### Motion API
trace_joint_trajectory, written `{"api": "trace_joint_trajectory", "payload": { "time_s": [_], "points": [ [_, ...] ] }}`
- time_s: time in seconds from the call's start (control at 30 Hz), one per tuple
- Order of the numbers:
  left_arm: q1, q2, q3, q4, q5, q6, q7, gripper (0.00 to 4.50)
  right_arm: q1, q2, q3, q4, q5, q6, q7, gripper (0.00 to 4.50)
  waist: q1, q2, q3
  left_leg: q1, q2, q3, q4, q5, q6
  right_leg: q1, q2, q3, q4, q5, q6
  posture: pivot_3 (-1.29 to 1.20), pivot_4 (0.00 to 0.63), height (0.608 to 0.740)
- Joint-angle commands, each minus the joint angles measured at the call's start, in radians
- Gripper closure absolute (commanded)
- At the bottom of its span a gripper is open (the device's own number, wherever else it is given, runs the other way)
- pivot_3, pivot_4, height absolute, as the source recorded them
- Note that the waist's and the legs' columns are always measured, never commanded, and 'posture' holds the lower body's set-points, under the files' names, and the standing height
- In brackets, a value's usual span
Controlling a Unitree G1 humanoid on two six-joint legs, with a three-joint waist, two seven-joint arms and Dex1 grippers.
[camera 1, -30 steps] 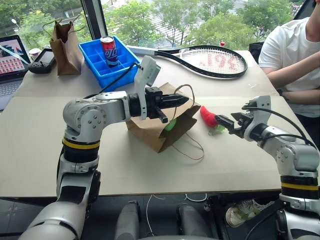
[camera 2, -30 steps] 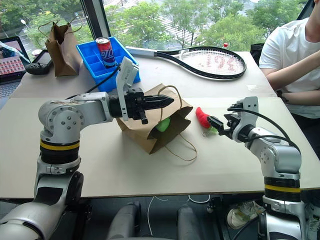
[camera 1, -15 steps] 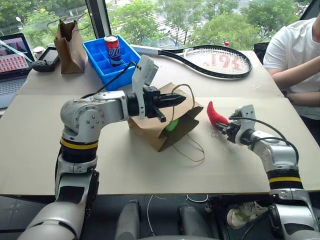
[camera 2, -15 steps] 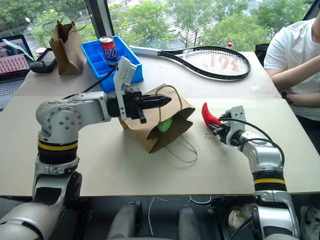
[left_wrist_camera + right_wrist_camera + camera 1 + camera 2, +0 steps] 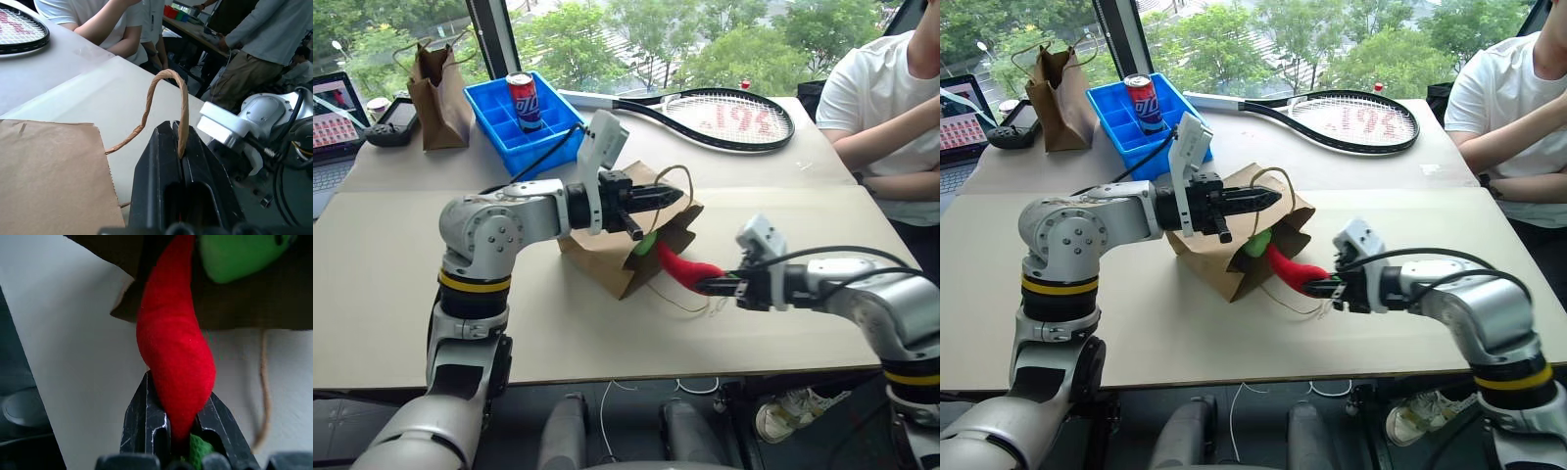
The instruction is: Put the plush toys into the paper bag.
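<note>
Next, my right gripper releases the red chili plush toy, its tip now at the bag's mouth, inside the paper bag (image 5: 647, 241) (image 5: 178, 264), next to the lime-green plush toy.
The paper bag (image 5: 603, 258) lies on its side mid-table, mouth toward the right. My left gripper (image 5: 674, 197) is shut on the upper cord handle (image 5: 167, 96) and holds the mouth up. The lime-green plush toy (image 5: 648, 243) sits just inside the mouth. My right gripper (image 5: 704, 286) is shut on the stem end of the red chili plush toy (image 5: 681, 266), whose tip reaches the bag's mouth. In the right wrist view the chili (image 5: 177, 352) rises from between the fingers toward the dark opening, beside the green toy (image 5: 239, 254).
At the back left are a blue tray (image 5: 499, 116) holding a can (image 5: 524, 96), a darker brown bag (image 5: 436, 83), a controller (image 5: 387, 117) and a laptop (image 5: 331, 122). A tennis racket (image 5: 729, 117) lies behind. A person in a white shirt (image 5: 876, 98) sits at the right.
My right gripper shut on the red chili, lifted it off the table and carried it left to the bag's mouth. The left gripper has kept its hold on the handle.
</note>
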Motion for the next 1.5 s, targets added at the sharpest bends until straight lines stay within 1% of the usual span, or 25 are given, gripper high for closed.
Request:
{"api": "trace_joint_trajectory", "payload": {
  "time_s": [0.03, 0.1, 0.27, 0.47, 0.57, 0.7, 0.77, 0.8, 0.87, 0.9, 1.0, 1.07, 1.1, 1.17, 1.4, 1.5],
  "points": [
    [-0.006, -0.011, 0.023, -0.065, -0.036, 0.015, 0.016, 4.50, -0.119, 0.151, -0.013, 0.164, -0.046, -0.067, -0.080, 4.50, 0.003, 0.000, 0.000, -0.001, -0.001, 0.000, 0.000, 0.000, 0.000, 0.000, 0.000, 0.001, 0.000, 0.002, -0.003, 0.00, 0.150, 0.740],
    [0.003, -0.018, 0.031, -0.089, -0.057, 0.034, 0.029, 4.50, -0.161, 0.243, -0.043, 0.273, -0.053, -0.109, -0.108, 4.50, 0.002, 0.000, 0.000, -0.001, -0.001, 0.000, 0.000, 0.000, 0.000, 0.000, 0.000, 0.001, 0.000, 0.002, -0.003, 0.00, 0.150, 0.740],
    [0.013, -0.020, 0.042, -0.114, -0.084, 0.060, 0.053, 4.50, -0.198, 0.377, -0.136, 0.435, -0.048, -0.185, -0.164, 4.50, 0.006, 0.000, 0.000, -0.002, -0.001, -0.001, -0.001, 0.000, 0.000, -0.001, 0.002, 0.002, 0.001, 0.002, -0.001, 0.00, 0.150, 0.740],
    [0.018, -0.023, 0.047, -0.120, -0.100, 0.075, 0.071, 4.50, -0.235, 0.589, -0.368, 0.612, 0.076, -0.236, -0.290, 4.50, -0.002, 0.000, 0.000, -0.001, 0.000, -0.002, -0.002, 0.000, 0.000, -0.001, 0.003, 0.002, 0.002, 0.002, -0.002, 0.00, 0.150, 0.740],
    [0.018, -0.019, 0.046, -0.120, -0.108, 0.078, 0.074, 4.50, -0.244, 0.661, -0.437, 0.675, 0.089, -0.271, -0.364, 4.50, -0.003, 0.000, 0.000, -0.001, 0.002, -0.003, -0.002, 0.000, 0.000, -0.001, 0.005, 0.002, 0.002, 0.002, -0.002, 0.00, 0.150, 0.740],
    [0.018, -0.011, 0.046, -0.116, -0.108, 0.076, 0.078, 4.50, -0.254, 0.745, -0.518, 0.739, 0.094, -0.367, -0.485, 4.50, -0.005, 0.001, 0.000, -0.001, 0.002, -0.003, -0.002, 0.000, 0.000, -0.001, 0.005, 0.002, 0.002, 0.002, -0.002, 0.00, 0.150, 0.740],
    [0.020, -0.008, 0.045, -0.112, -0.105, 0.074, 0.078, 4.50, -0.265, 0.782, -0.566, 0.735, 0.142, -0.382, -0.514, 3.49, -0.006, 0.001, 0.000, -0.001, 0.002, -0.003, -0.002, 0.000, 0.000, -0.001, 0.005, 0.002, 0.002, 0.002, -0.002, 0.00, 0.150, 0.740],
    [0.021, -0.005, 0.044, -0.111, -0.102, 0.071, 0.077, 4.50, -0.265, 0.792, -0.574, 0.722, 0.160, -0.370, -0.518, 3.34, -0.005, 0.001, 0.001, -0.001, 0.002, -0.003, -0.002, 0.000, 0.000, -0.001, 0.005, 0.002, 0.002, 0.002, -0.002, 0.00, 0.150, 0.740],
    [0.023, 0.000, 0.042, -0.106, -0.092, 0.063, 0.077, 4.50, -0.251, 0.787, -0.548, 0.685, 0.147, -0.346, -0.523, 2.54, -0.005, 0.001, 0.001, -0.001, 0.002, -0.003, -0.002, 0.000, 0.000, -0.001, 0.005, 0.002, 0.002, 0.002, -0.002, 0.00, 0.150, 0.740],
    [0.024, 0.003, 0.042, -0.103, -0.087, 0.059, 0.076, 4.50, -0.237, 0.777, -0.526, 0.660, 0.136, -0.329, -0.521, 2.24, -0.005, 0.001, 0.001, -0.001, 0.002, -0.003, -0.002, 0.000, 0.000, -0.001, 0.005, 0.002, 0.002, 0.002, -0.002, 0.00, 0.150, 0.740],
    [0.021, 0.013, 0.039, -0.086, -0.067, 0.041, 0.068, 4.50, -0.171, 0.693, -0.398, 0.551, 0.063, -0.265, -0.476, 1.15, -0.004, 0.001, 0.001, -0.002, 0.002, -0.003, -0.003, 0.000, 0.000, -0.001, 0.005, 0.002, 0.002, 0.002, -0.002, 0.00, 0.150, 0.740],
    [0.020, 0.018, 0.034, -0.078, -0.058, 0.031, 0.062, 4.50, -0.136, 0.658, -0.372, 0.488, 0.075, -0.230, -0.459, 0.48, -0.004, 0.001, 0.001, -0.002, 0.002, -0.003, -0.003, 0.000, 0.000, -0.001, 0.005, 0.002, 0.001, 0.002, -0.002, 0.00, 0.150, 0.740],
    [0.019, 0.019, 0.031, -0.072, -0.052, 0.024, 0.058, 4.50, -0.118, 0.633, -0.375, 0.457, 0.081, -0.213, -0.461, 0.24, -0.005, 0.001, 0.001, -0.002, 0.002, -0.003, -0.003, 0.000, 0.000, -0.001, 0.005, 0.002, 0.002, 0.002, -0.002, 0.00, 0.150, 0.740],
    [0.018, 0.020, 0.023, -0.060, -0.040, 0.012, 0.048, 4.50, -0.078, 0.565, -0.355, 0.395, 0.067, -0.182, -0.446, 0.24, -0.005, 0.002, 0.001, -0.002, 0.002, -0.003, -0.004, 0.000, 0.000, -0.001, 0.005, 0.002, 0.002, 0.002, -0.002, 0.00, 0.150, 0.740],
    [0.013, 0.010, 0.002, -0.029, -0.013, -0.019, 0.024, 4.50, 0.035, 0.356, -0.306, 0.128, 0.149, 0.002, -0.338, 0.24, -0.003, 0.002, 0.001, -0.002, 0.002, -0.003, -0.004, 0.000, 0.000, -0.002, 0.005, 0.003, 0.001, 0.002, -0.003, 0.00, 0.150, 0.740],
    [0.011, 0.010, -0.002, -0.022, -0.006, -0.027, 0.015, 4.50, 0.094, 0.233, -0.311, 0.001, 0.189, 0.063, -0.275, 0.24, -0.003, 0.002, 0.001, -0.001, 0.002, -0.003, -0.004, 0.000, 0.000, -0.002, 0.005, 0.003, 0.001, 0.001, -0.003, 0.00, 0.150, 0.740]
  ]
}}
